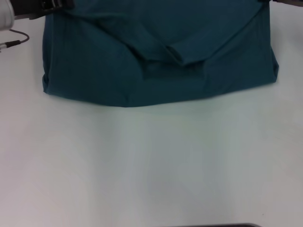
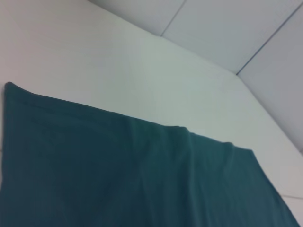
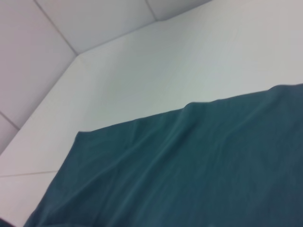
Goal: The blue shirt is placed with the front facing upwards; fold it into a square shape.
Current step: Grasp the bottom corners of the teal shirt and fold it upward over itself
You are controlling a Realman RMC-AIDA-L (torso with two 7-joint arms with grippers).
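Observation:
Next, my right gripper releases the flap corner of the blue shirt, setting it free on the shirt's side edge [image 1: 263, 12] that is farthest from the cable.
The blue shirt [image 1: 156, 52] lies on the white table [image 1: 151, 161] at the far side, showing plain teal cloth. Its far edge is held up at both corners and sags near the middle. The fold nearest me runs roughly straight, with rounded corners at left and right. A dark part of my left gripper [image 1: 54, 4] shows at the shirt's far left corner. Only a dark sliver of my right gripper [image 1: 284, 2] shows at the far right corner. Each wrist view shows the shirt [image 2: 118, 175] [image 3: 189, 165] from close above, with none of its own gripper.
A thin cable [image 1: 14, 40] and part of my left arm show left of the shirt. Bare white table fills the near half. Both wrist views show the table edge [image 2: 227, 71] [image 3: 75, 59] with grey floor tiles beyond.

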